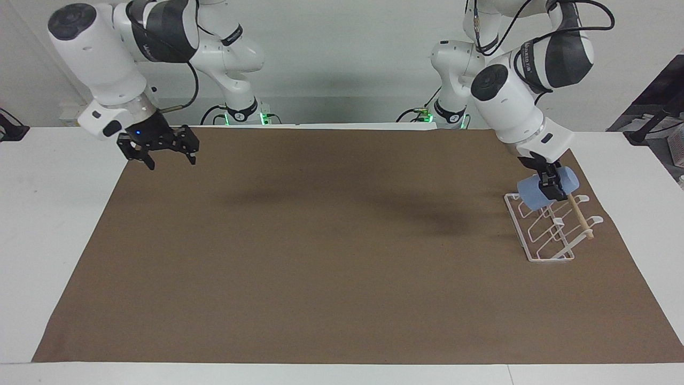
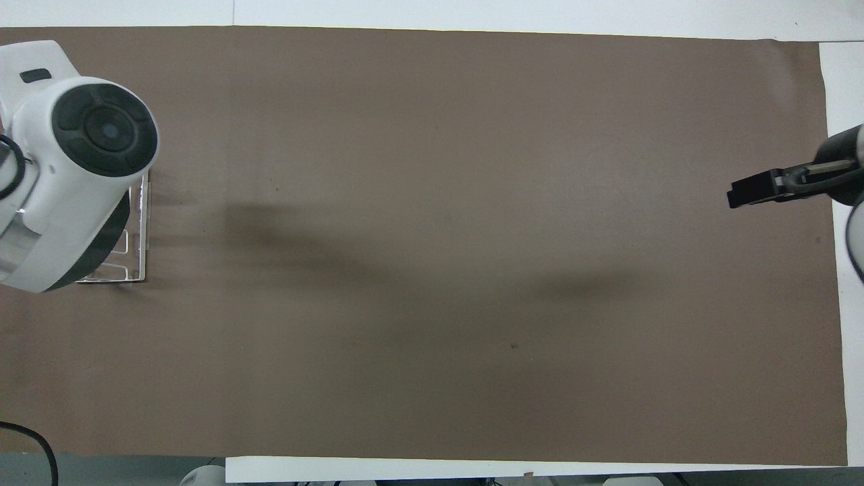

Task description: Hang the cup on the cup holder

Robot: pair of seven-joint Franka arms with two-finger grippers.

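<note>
Next, my left gripper lets go of the light-blue cup on the end pegs of the white wire cup holder (image 2: 105, 162).
My left gripper (image 1: 550, 183) is shut on the light-blue cup (image 1: 533, 195), which lies on its side, and holds it raised over the end of the white wire cup holder (image 1: 550, 260) farther from the robots. I cannot tell whether the cup touches a prong. In the overhead view the left arm hides the cup and its gripper; only an edge of the cup holder (image 2: 144, 236) shows. My right gripper (image 1: 171, 156) is open and empty, raised over the mat's edge at the right arm's end; it also shows in the overhead view (image 2: 749, 192).
A brown mat (image 1: 342, 256) covers most of the white table (image 1: 48, 214). The cup holder stands on the mat at the left arm's end.
</note>
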